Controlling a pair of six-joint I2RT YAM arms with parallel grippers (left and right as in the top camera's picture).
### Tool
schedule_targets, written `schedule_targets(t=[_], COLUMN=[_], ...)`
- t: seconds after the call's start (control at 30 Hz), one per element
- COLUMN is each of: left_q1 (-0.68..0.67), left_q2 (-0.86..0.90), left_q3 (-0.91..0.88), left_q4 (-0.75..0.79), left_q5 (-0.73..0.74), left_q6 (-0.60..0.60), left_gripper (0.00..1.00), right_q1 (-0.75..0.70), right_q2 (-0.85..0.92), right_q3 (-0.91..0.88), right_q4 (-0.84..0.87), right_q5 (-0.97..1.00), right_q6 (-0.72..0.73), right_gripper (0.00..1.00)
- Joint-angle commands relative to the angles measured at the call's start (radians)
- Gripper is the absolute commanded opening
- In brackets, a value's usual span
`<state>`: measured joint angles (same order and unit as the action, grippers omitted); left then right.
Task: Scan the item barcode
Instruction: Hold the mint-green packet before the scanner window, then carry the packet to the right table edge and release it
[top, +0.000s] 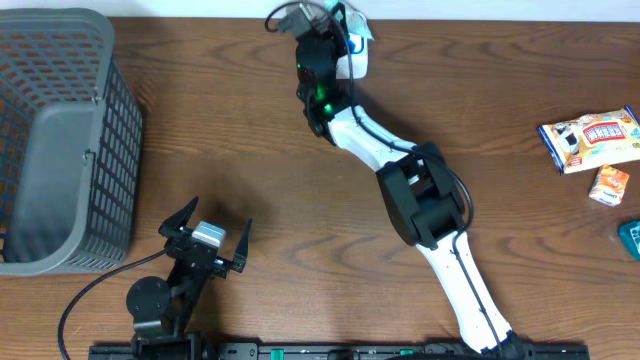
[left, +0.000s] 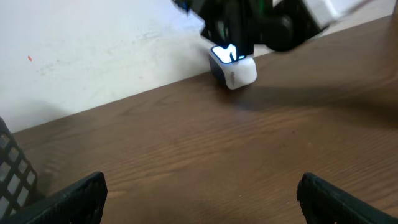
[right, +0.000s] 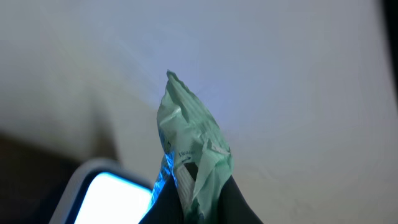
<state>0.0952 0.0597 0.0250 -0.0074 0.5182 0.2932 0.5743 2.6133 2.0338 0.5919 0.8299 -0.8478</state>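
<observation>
Next, my right gripper lets go of the crumpled green packet on the far edge of the white-and-yellow snack pack (top: 588, 123).
My right gripper (right: 202, 202) is shut on a crumpled green packet (right: 194, 146), which sticks up from between the dark fingers. Just to its left glows the lit window of the white scanner (right: 112, 199), and blue light falls on the packet's near edge. From overhead, the right gripper (top: 343, 25) hangs over the scanner (top: 356, 60) at the table's far edge. The left wrist view shows the scanner (left: 235, 70) glowing under the dark arm. My left gripper (top: 205, 242) rests near the front edge, open, with only bare wood between its fingers (left: 69, 200).
A grey mesh basket (top: 60, 140) fills the left side of the table. At the far right lie a white-and-yellow snack pack (top: 590, 140), a small orange packet (top: 608, 185) and a teal item (top: 631, 238) cut off by the frame edge.
</observation>
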Motion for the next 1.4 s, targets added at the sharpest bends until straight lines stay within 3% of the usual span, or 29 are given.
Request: schedule_targets(t=[0.0,0.3,0.47,0.63,0.77,1.17,1.23,1.3,1.33,1.37], left_q1=[-0.004,-0.004,-0.004,-0.004,-0.004,-0.004,-0.004,-0.004,-0.004,-0.004], left_q2=[-0.003,-0.003,-0.003,-0.003,-0.003,-0.003,-0.003,-0.003,-0.003,-0.003], left_q3=[-0.021,-0.021,-0.021,-0.021,-0.021,-0.021,-0.021,-0.021,-0.021,-0.021], left_q4=[-0.034,-0.034,-0.034,-0.034,-0.034,-0.034,-0.034,-0.033,-0.033,-0.034], left_q5=[0.013,0.013,0.013,0.013,0.013,0.013,0.013,0.013,0.013,0.013], left_q6=[0.013,0.013,0.013,0.013,0.013,0.013,0.013,0.013,0.013,0.013], left_gripper=[0.98,0.98,0.98,0.98,0.98,0.98,0.98,0.98,0.98,0.98], right_q1=[0.001,0.003,-0.029,-0.16,-0.291,-0.596,-0.632,-0.664,-0.676,-0.685], right_q2=[0.021,0.0,-0.089,-0.128,-0.126,-0.126,-0.126,-0.126,-0.126,-0.129], right_q3=[0.031,0.031,0.031,0.031,-0.002,-0.336,-0.375,-0.392,-0.392,-0.392], right_q4=[0.009,0.04,0.044,0.044,-0.046,-0.065,-0.064,-0.063,-0.056,-0.037], right_q5=[0.014,0.11,0.351,0.698,0.754,0.745,0.73,0.726,0.733,0.746], right_q6=[-0.069,-0.099,-0.156,-0.156,-0.169,0.196,0.209,0.216,0.216,0.215], right_gripper=[0.01,0.01,0.01,0.01,0.01,0.01,0.11,0.39,0.63,0.78])
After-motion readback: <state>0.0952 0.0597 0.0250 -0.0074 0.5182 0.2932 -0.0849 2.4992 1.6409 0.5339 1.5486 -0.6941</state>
